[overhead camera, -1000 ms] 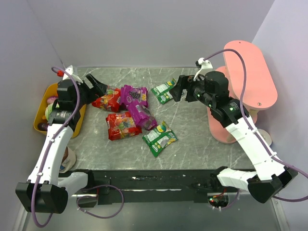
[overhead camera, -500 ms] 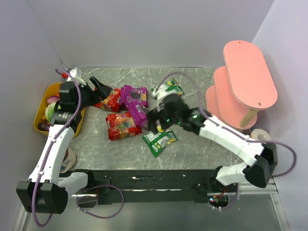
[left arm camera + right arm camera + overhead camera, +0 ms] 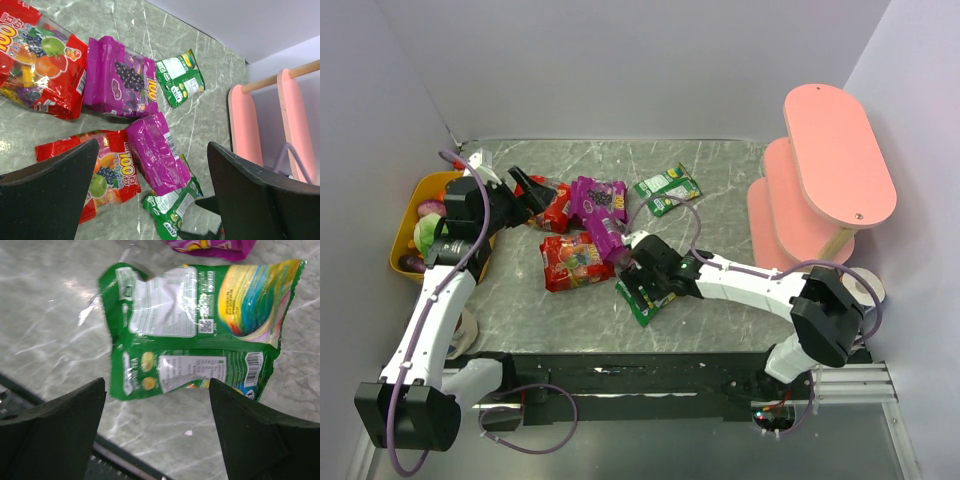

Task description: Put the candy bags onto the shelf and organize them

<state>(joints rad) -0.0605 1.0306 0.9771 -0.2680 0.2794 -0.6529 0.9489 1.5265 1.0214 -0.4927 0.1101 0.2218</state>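
The open fingers of my right gripper reach only the near green bag's lower edge, so next I move further in and pinch its middle seam (image 3: 165, 343) before I lift it.
Six candy bags lie on the marble table. Two red bags (image 3: 575, 262) (image 3: 554, 203), two purple bags (image 3: 598, 193) (image 3: 610, 238), a far green bag (image 3: 667, 188) and a near green bag (image 3: 645, 305). My right gripper (image 3: 638, 283) is open and hovers just over the near green bag (image 3: 200, 330), whose lower edge lies between the jaws (image 3: 157, 382). My left gripper (image 3: 532, 188) is open and empty above the far red bag (image 3: 40, 65), looking over the pile (image 3: 153, 144). The pink shelf (image 3: 840, 150) stands at the right with no bags on it.
A yellow bowl (image 3: 405, 245) with toy vegetables sits at the table's left edge beside my left arm. A white round object (image 3: 868, 285) stands by the shelf foot. The black front rail (image 3: 125, 465) runs close below the near green bag.
My right arm has swung from beside the shelf and far green bag, down and left to the near green bag. My left gripper has barely shifted.
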